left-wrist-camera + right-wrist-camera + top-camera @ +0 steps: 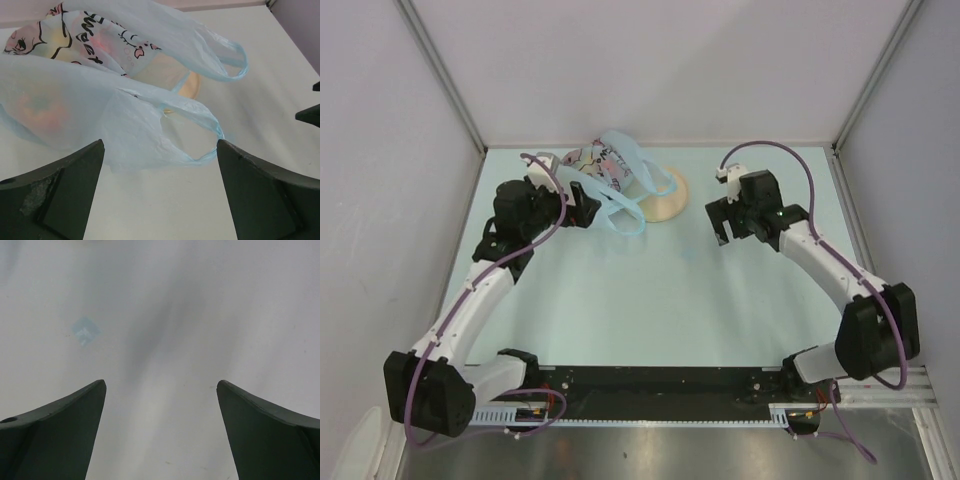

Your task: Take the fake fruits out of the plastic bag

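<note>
The round tan plate's outer edge [685, 193], on the side away from the plastic bag, should be the next place my right gripper goes to and closes.
The light blue plastic bag [616, 180] lies crumpled at the back of the table, its loop handles spread toward the front. In the left wrist view the bag [100, 100] fills the upper frame, with its white printed patch [85, 35] at the top. The fake fruits show only as blurred orange and yellow shapes [42, 107] through the plastic. My left gripper [588, 208] is open and empty, just short of the bag's near handle [200, 150]. My right gripper [718, 226] is open and empty over bare table, right of the bag.
A round tan plate [668, 196] lies partly under the bag's right side; it shows behind the plastic in the left wrist view [192, 85]. Grey walls close the table at the back and sides. A small pale blue mark [85, 331] is on the table under the right gripper.
</note>
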Available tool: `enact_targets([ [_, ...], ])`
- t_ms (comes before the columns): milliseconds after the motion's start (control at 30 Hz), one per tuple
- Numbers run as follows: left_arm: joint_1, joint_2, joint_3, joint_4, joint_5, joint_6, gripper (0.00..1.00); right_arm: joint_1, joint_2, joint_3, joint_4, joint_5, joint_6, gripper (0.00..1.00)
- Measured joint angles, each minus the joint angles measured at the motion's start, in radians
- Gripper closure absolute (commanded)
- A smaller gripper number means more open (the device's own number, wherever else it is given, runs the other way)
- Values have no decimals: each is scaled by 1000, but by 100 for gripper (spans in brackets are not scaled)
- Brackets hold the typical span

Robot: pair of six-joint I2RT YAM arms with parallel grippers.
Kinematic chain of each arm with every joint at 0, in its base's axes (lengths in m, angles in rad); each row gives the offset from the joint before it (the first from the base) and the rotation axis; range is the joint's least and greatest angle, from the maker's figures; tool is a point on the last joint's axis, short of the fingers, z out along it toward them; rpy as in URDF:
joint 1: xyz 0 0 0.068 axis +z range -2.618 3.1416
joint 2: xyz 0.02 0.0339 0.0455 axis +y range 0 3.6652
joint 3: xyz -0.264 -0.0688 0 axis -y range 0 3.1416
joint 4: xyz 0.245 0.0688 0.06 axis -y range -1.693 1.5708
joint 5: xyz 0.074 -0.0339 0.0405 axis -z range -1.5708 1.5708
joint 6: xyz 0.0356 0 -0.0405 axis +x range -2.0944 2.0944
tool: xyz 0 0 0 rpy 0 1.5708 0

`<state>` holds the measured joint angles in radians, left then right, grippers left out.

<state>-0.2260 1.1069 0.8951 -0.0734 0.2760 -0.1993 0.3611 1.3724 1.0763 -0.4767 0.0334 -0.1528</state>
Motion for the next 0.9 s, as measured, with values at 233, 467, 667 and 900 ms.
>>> enact_targets([
  [233, 42, -16, 0, 15, 8, 6, 1, -24, 254, 201, 65, -33, 24, 16],
  [467, 43, -15, 0, 27, 8, -18, 1, -69, 517, 451, 134, 8, 82, 23],
  [667, 43, -14, 0, 25, 18, -48, 2, -43, 707, 624, 177, 39, 62, 79],
  [900, 43, -6, 0, 25, 19, -55, 2, 5, 831, 763, 206, 1, 23, 91],
])
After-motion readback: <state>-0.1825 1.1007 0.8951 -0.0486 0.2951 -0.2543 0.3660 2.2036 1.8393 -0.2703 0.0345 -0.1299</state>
